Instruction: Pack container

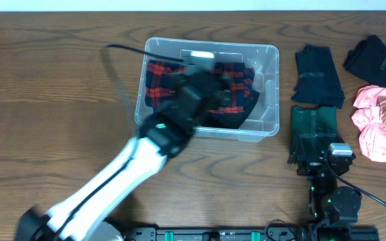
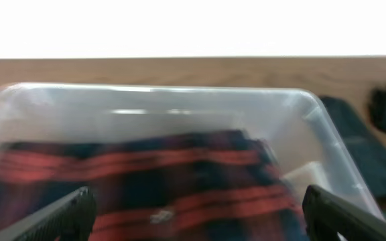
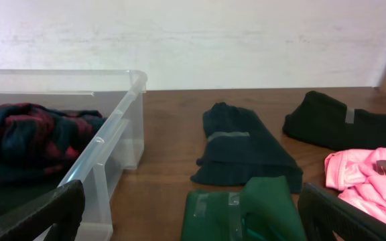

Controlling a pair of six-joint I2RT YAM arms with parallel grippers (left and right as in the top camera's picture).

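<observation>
The robot's right gripper should next move to the near corner (image 1: 338, 98) (image 3: 291, 173) of the dark navy garment, on the side toward the pink garment, and close there.
The clear plastic container (image 1: 268, 80) stands at the table's middle, holding a red and dark plaid garment (image 1: 236, 84). My left gripper (image 1: 203, 84) is open above the plaid garment inside the tub; in the left wrist view its fingers (image 2: 196, 217) spread wide over the blurred plaid cloth (image 2: 179, 181) within the container (image 2: 313, 114). My right gripper (image 1: 320, 164) is open, low at the front right, over a folded green garment (image 1: 315, 130); the right wrist view shows the gripper (image 3: 193, 217) with the green garment (image 3: 246, 214) between the fingers and the container (image 3: 112, 134) to the left.
Right of the tub lie a dark navy folded garment (image 1: 317, 75), a black garment (image 1: 375, 59) and a pink garment (image 1: 378, 120). They also show in the right wrist view: navy (image 3: 240, 147), black (image 3: 340, 122), pink (image 3: 367, 177).
</observation>
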